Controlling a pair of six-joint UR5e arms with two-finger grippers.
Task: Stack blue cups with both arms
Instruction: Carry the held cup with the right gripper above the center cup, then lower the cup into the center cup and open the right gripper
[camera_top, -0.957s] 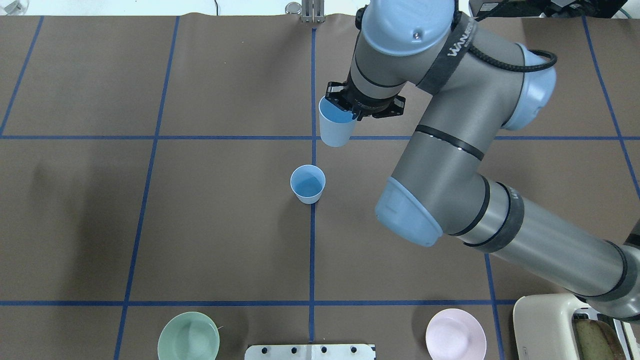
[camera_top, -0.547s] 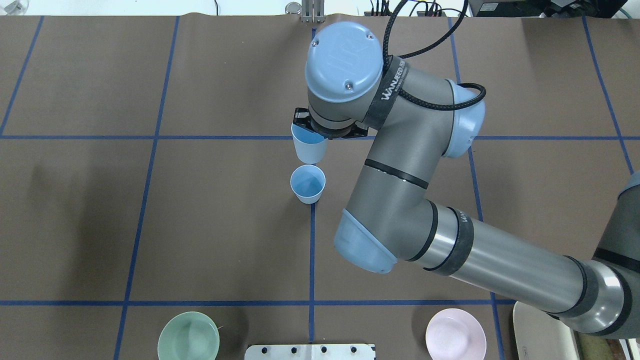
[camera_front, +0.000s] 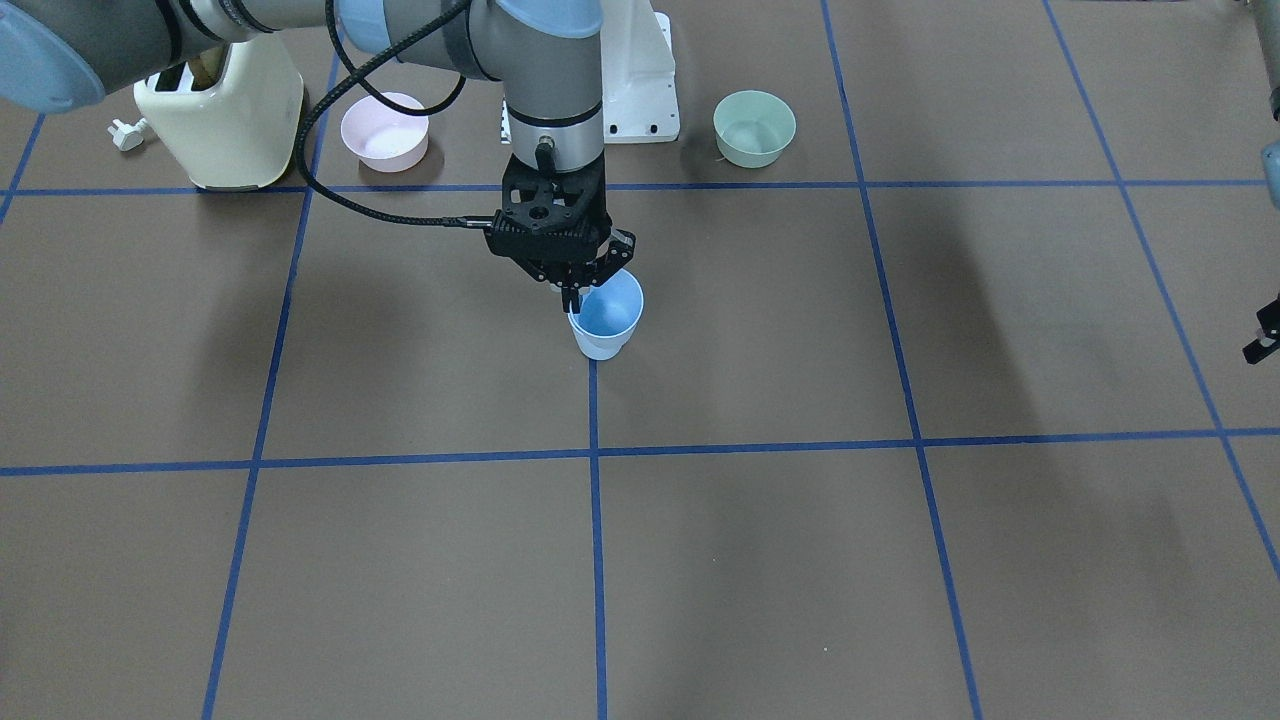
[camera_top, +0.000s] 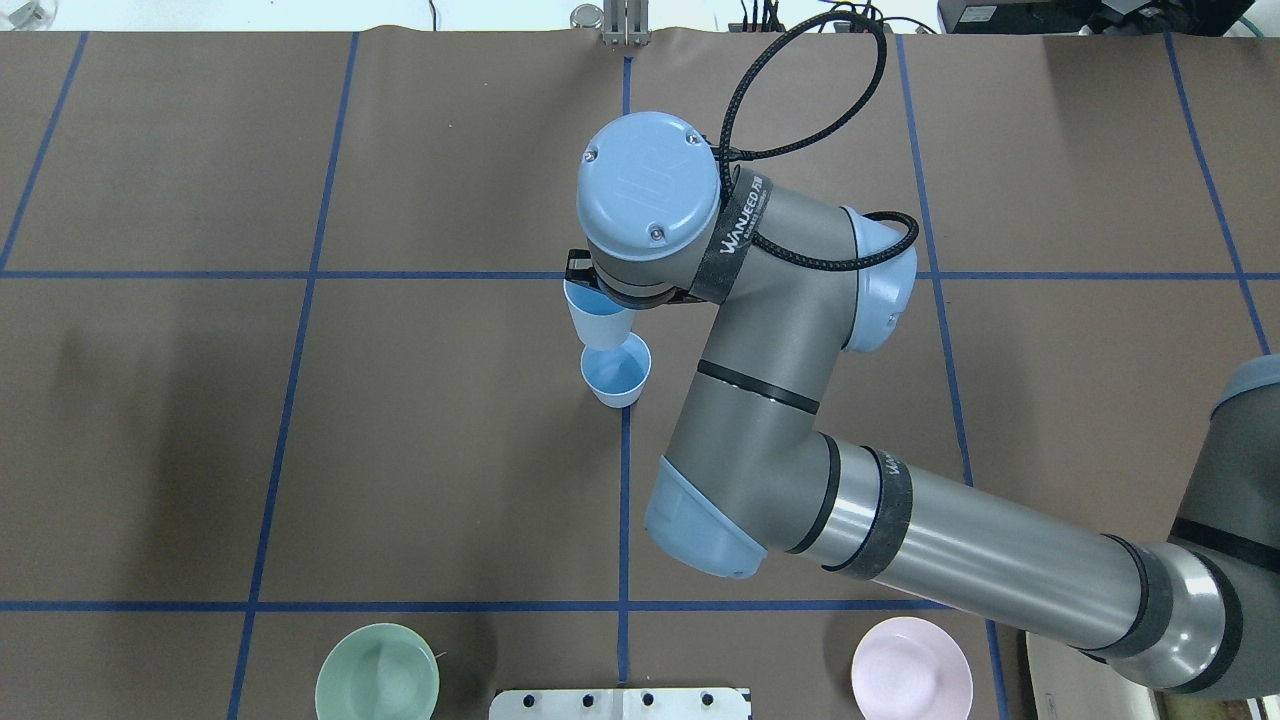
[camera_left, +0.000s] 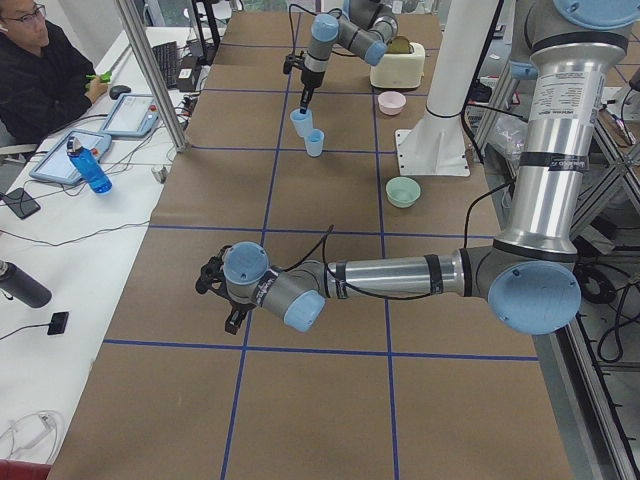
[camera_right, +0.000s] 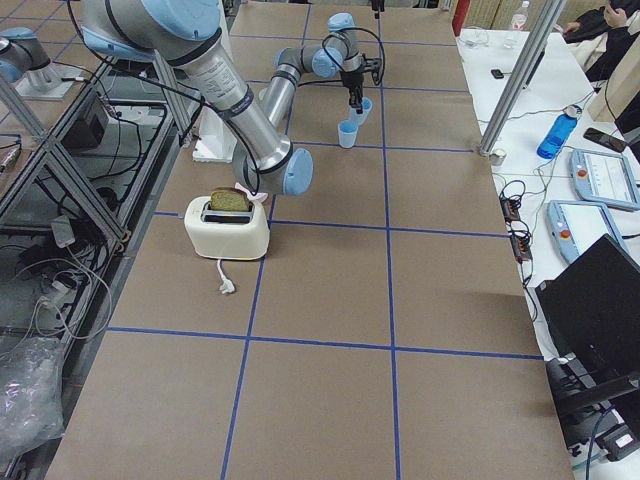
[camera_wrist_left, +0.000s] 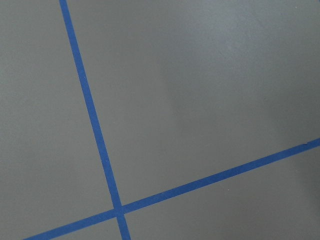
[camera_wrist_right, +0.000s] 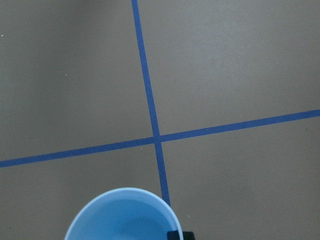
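Note:
I will release the blue cup that my right gripper holds inside the other blue cup (camera_front: 602, 314), which stands upright on the centre line.
My right gripper (camera_front: 573, 293) is shut on the rim of one blue cup (camera_top: 598, 320) and holds it upright above the table. The held cup is just beyond the other blue cup (camera_top: 616, 370), which stands upright on the centre line, and it overlaps that cup's far rim in the overhead view. In the front-facing view the held cup (camera_front: 606, 308) hides most of the standing one. The right wrist view shows the held cup's rim (camera_wrist_right: 122, 215). My left gripper (camera_left: 216, 297) hovers over bare table far to the left. I cannot tell whether it is open.
A mint-green bowl (camera_top: 377, 672) and a pink bowl (camera_top: 911, 668) sit near the robot's edge, either side of the white base plate (camera_top: 620, 703). A cream toaster (camera_front: 220, 110) stands beside the pink bowl. The right arm's forearm (camera_top: 960, 560) spans the right half.
The right arm has swung left and toward the robot, bringing the held cup from well beyond the standing cup to right above its far rim. The standing cup has not moved.

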